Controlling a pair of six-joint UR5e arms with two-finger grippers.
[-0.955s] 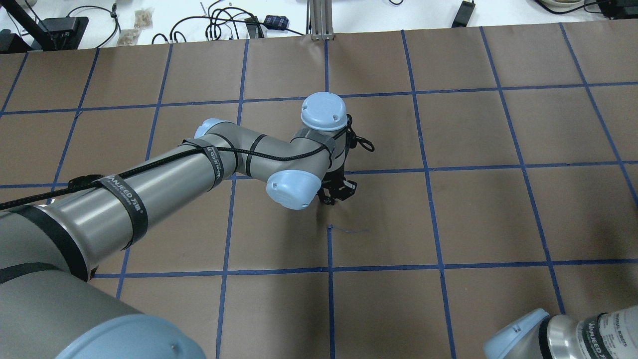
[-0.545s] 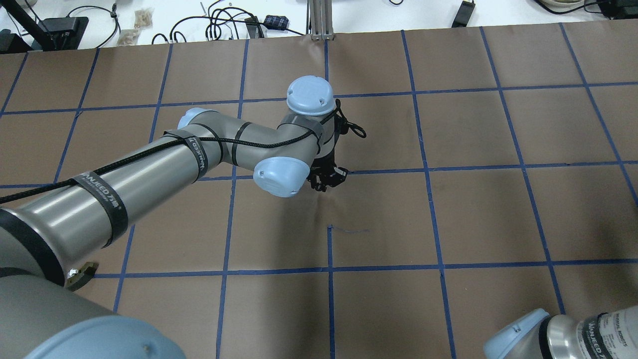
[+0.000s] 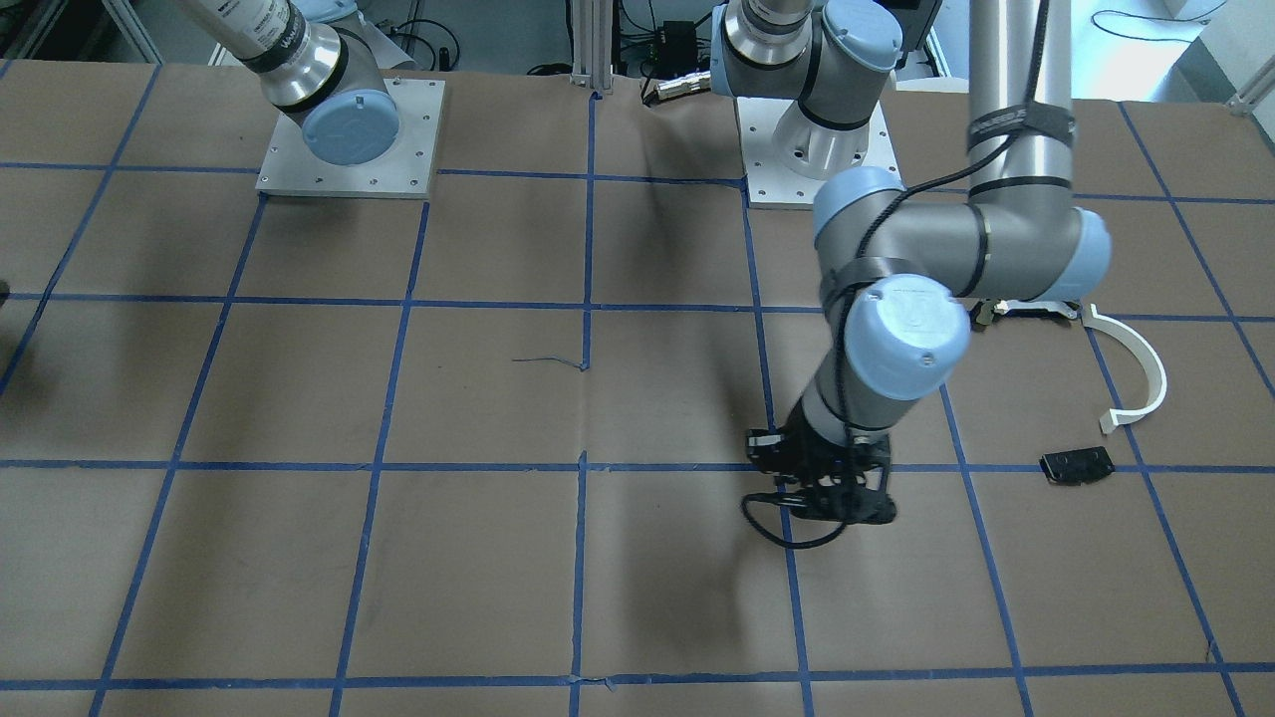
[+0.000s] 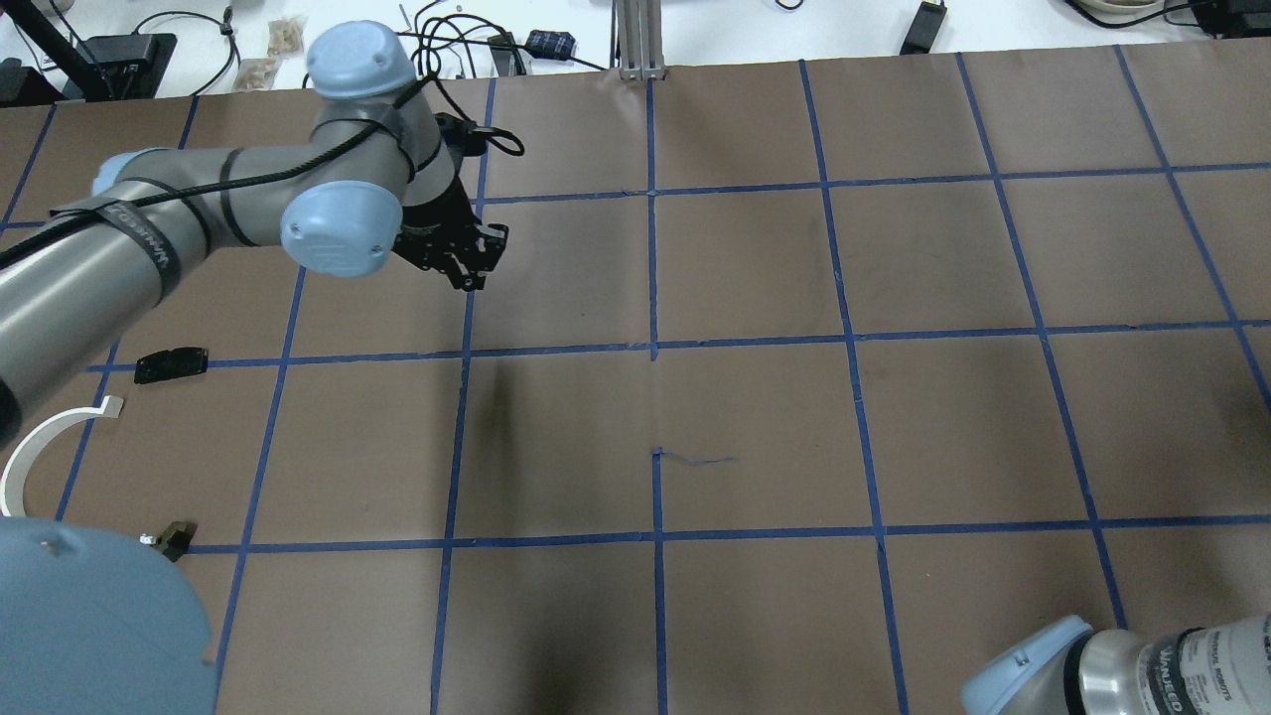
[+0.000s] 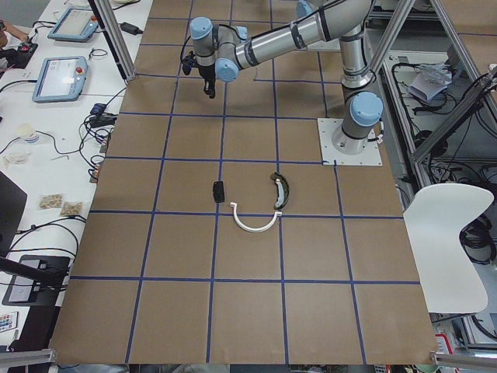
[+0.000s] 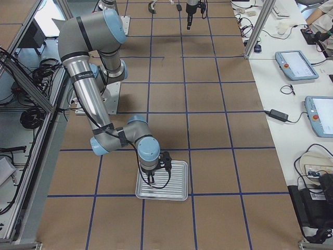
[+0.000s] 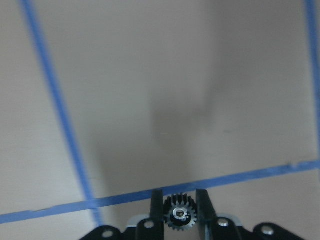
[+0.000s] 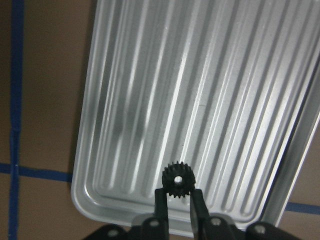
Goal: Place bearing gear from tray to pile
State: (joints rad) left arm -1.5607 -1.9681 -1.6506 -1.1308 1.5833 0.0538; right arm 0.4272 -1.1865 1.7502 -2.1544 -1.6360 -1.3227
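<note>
Next, my left gripper releases the bearing gear on the brown paper (image 3: 1072,399) next to the white half-ring arc, near the black plate.
My left gripper (image 4: 467,263) is shut on a small black bearing gear (image 7: 180,215) and holds it above the brown paper, far side of the table; it also shows in the front view (image 3: 837,498). The pile lies apart from it, nearer the left base: a white half-ring arc (image 4: 30,447), a flat black plate (image 4: 171,364) and a curved dark metallic piece (image 5: 281,189). My right gripper (image 8: 178,192) is shut on a second bearing gear (image 8: 177,181) low over the ribbed metal tray (image 8: 200,75), near its front edge.
The tray (image 6: 177,182) sits at the table's right end, outside the overhead and front views. Blue tape lines grid the brown paper. Cables and boxes lie beyond the far edge (image 4: 447,45). The arm base plates (image 3: 349,139) stand on the robot's side.
My left arm has risen and moved a short way from near the table's centre to the left and toward the far side with the gear in its gripper. The pile's parts, earlier under the arm, now show.
</note>
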